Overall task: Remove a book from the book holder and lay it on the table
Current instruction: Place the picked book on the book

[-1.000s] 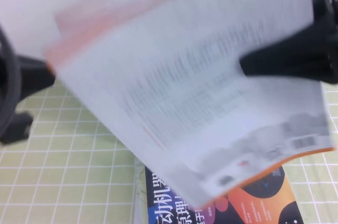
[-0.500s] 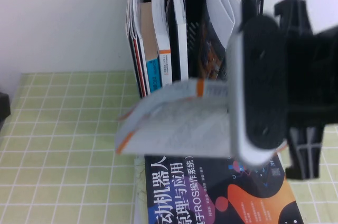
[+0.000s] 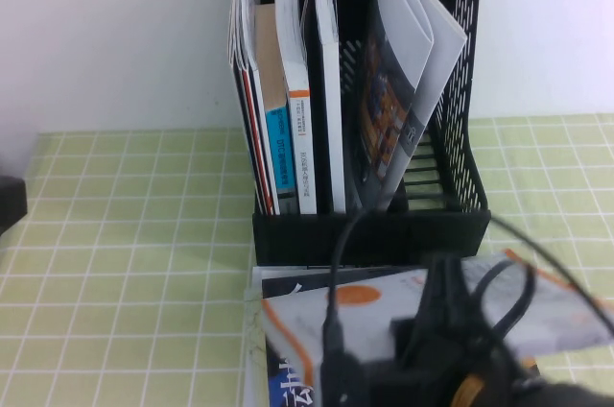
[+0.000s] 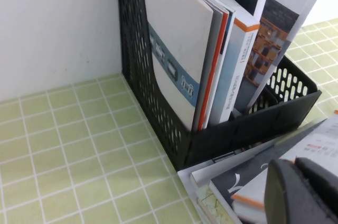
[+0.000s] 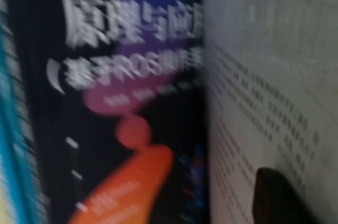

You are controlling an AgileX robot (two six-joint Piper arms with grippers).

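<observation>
Next, my right gripper needs to lower the white book onto the dark-covered book [image 3: 407,328] before the book holder. The white book is still held at a slant above the stack, so it's too early to let go.
A black mesh book holder [image 3: 369,232] stands at the back with several upright books; it also shows in the left wrist view [image 4: 132,65]. A white book with orange edging [image 3: 312,316] is held at a slant above a stack on the table in front of the holder, and shows too in the left wrist view [image 4: 317,150]. My right gripper [image 3: 436,306] is down over this book and shut on it. In the right wrist view one dark fingertip [image 5: 274,197] rests on its printed page [image 5: 264,76]. My left gripper [image 4: 297,192] hangs off to the left with its fingers together, holding nothing.
A dark-covered book with large characters [image 5: 116,76] lies under the white one, on other flat books [image 4: 211,205]. A green gridded mat [image 3: 125,263] covers the table. A dark part of the left arm [image 3: 8,203] sits at the left edge. A white wall stands behind.
The white book came down from close to the camera to hang at a slant above the stack in front of the holder. My right gripper moved down with it toward the near edge.
</observation>
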